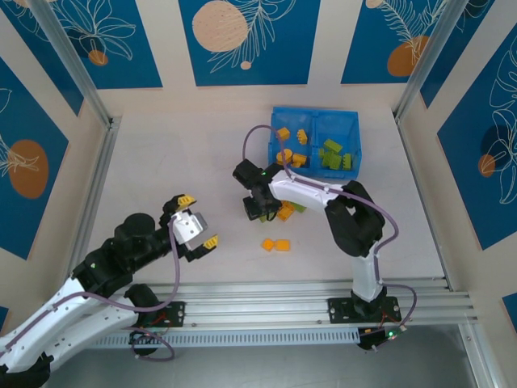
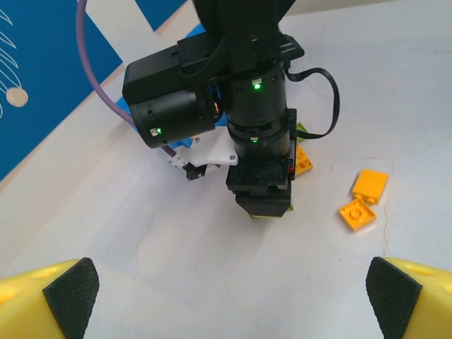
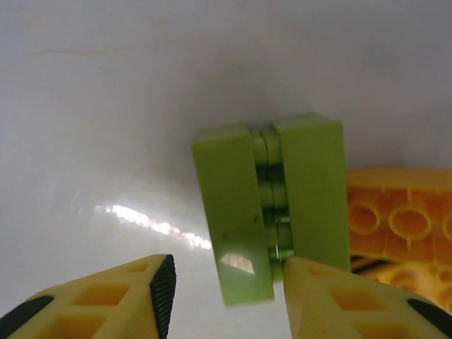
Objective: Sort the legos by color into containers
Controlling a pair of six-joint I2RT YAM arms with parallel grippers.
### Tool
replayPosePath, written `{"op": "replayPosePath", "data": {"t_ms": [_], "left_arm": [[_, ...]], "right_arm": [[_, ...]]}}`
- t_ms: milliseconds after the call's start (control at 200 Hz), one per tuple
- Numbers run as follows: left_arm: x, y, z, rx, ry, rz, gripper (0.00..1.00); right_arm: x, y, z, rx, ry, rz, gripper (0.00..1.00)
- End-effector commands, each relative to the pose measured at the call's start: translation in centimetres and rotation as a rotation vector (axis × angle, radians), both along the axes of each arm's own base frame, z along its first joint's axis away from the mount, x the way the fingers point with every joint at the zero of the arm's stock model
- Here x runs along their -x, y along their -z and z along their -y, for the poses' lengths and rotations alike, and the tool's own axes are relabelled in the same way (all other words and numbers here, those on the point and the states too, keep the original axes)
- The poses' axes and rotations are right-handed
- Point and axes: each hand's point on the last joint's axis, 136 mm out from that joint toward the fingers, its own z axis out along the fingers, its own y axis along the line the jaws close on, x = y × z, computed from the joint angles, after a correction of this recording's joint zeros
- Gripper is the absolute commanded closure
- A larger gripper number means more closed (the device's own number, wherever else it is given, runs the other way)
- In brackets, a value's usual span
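Lime green legos stand stud to stud under my right gripper; I should close next on just the lego farther from the orange lego (image 3: 234, 219).
A lime green lego (image 3: 268, 205) stands on edge on the white table, between the fingers of my right gripper (image 3: 226, 282). The right finger touches it; a gap remains at the left pad (image 3: 164, 286). Another green lego (image 3: 395, 219) stands right beside it, with an orange lego just beyond. From above, my right gripper (image 1: 260, 212) points down at a small pile of legos (image 1: 287, 212). Two orange legos (image 1: 276, 244) lie loose nearer the front. The blue containers (image 1: 315, 111) hold orange legos (image 1: 289, 145) on the left and green ones (image 1: 335, 155) on the right. My left gripper (image 1: 198, 230) hovers wide open and holds nothing.
In the left wrist view the right arm's black wrist (image 2: 258, 127) and its purple cable (image 2: 95, 78) rise ahead, with two orange bricks (image 2: 364, 201) to its right. An aluminium rail (image 1: 307, 295) runs along the near table edge. Walls close in the sides.
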Motion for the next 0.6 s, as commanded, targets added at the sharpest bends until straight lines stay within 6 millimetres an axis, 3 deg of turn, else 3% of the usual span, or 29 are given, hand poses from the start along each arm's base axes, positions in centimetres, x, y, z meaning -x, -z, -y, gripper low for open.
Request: {"op": "replayPosePath", "data": {"t_ms": [0, 85, 270, 450, 595], "left_arm": [[-0.1, 0.8, -0.2, -0.017, -0.016, -0.006, 0.0], [-0.3, 0.9, -0.1, -0.014, -0.016, -0.002, 0.0], [-0.4, 1.5, 0.0, -0.019, -0.016, -0.007, 0.0], [-0.5, 1.7, 0.1, -0.02, -0.015, -0.008, 0.0], [-0.5, 2.1, 0.1, -0.026, -0.016, -0.014, 0.0]], "right_arm": [[-0.5, 0.3, 0.2, 0.051, -0.03, 0.003, 0.54], [-0.5, 1.2, 0.0, 0.054, -0.032, -0.013, 0.55], [0.0, 2.3, -1.2, 0.023, -0.038, -0.047, 0.71], [-0.2, 3.2, -1.1, 0.064, -0.03, -0.065, 0.67], [-0.2, 2.9, -1.6, 0.046, -0.044, -0.077, 0.56]]}}
